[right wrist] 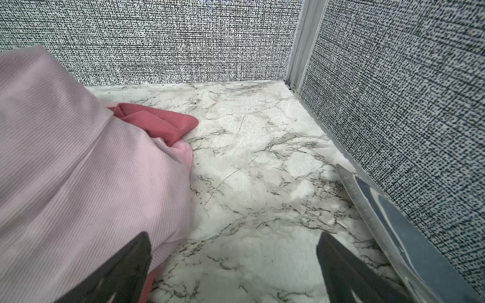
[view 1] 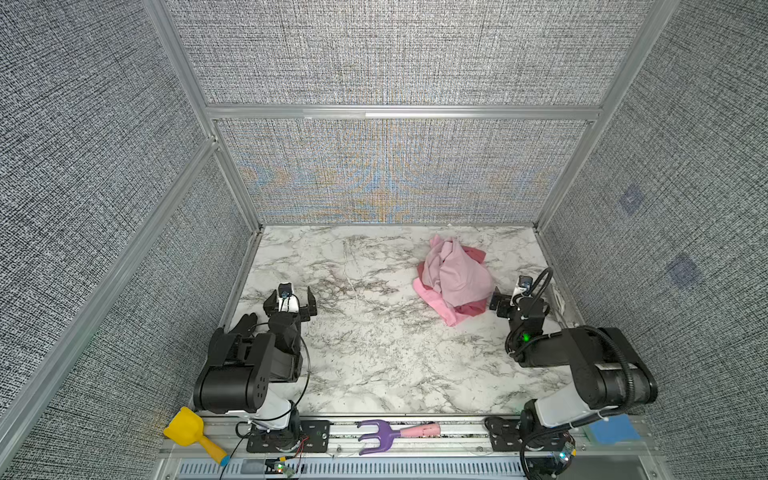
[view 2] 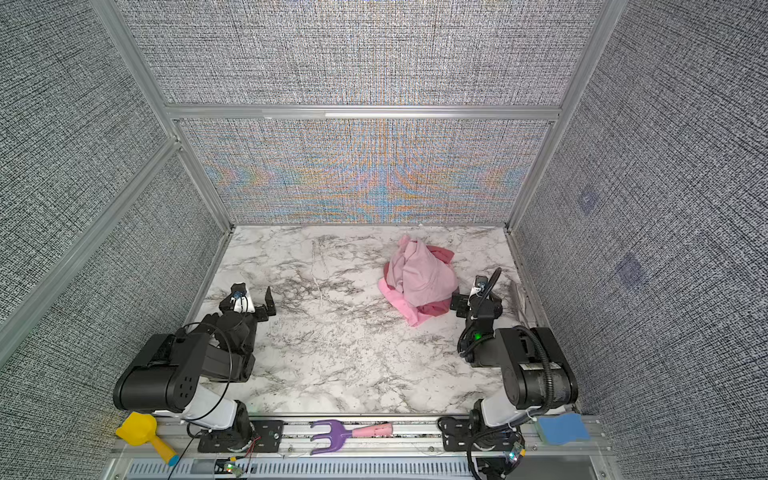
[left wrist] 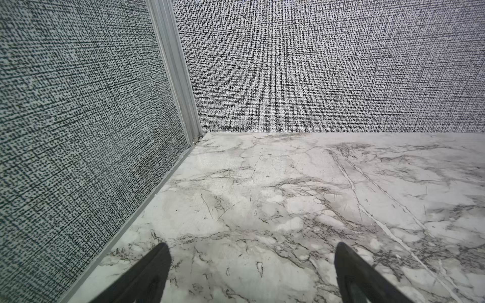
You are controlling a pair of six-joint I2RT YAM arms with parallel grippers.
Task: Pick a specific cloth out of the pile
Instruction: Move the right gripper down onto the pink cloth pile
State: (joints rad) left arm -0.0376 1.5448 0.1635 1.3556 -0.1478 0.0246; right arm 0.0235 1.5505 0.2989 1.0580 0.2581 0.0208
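The robot's right gripper will next close on the near corner (view 1: 451,321) of the brighter pink fabric, which pokes out from under the light pink cloth.
The pile (view 1: 453,278) (view 2: 422,280) lies on the marble table at the back right. The cloth (view 1: 459,274) (view 2: 426,276) is light pink and drapes over the top, with a brighter pink edge at the front left. Darker rose-red fabric (view 1: 473,308) (right wrist: 157,120) pokes out beneath it. My right gripper (view 1: 515,293) (view 2: 473,296) (right wrist: 233,234) is open just right of the pile, one finger (right wrist: 131,259) against the cloth (right wrist: 78,170), only bare marble between its fingers. My left gripper (view 1: 291,296) (view 2: 248,299) (left wrist: 252,246) is open over bare marble at the left.
Grey fabric walls close the marble table (view 1: 374,340) on three sides; the left gripper sits near the left wall. A metal strip (right wrist: 367,204) lies along the right wall. On the front rail lie a yellow scoop (view 1: 185,428), a purple rake (view 1: 374,436) and a blue sponge (view 1: 615,430).
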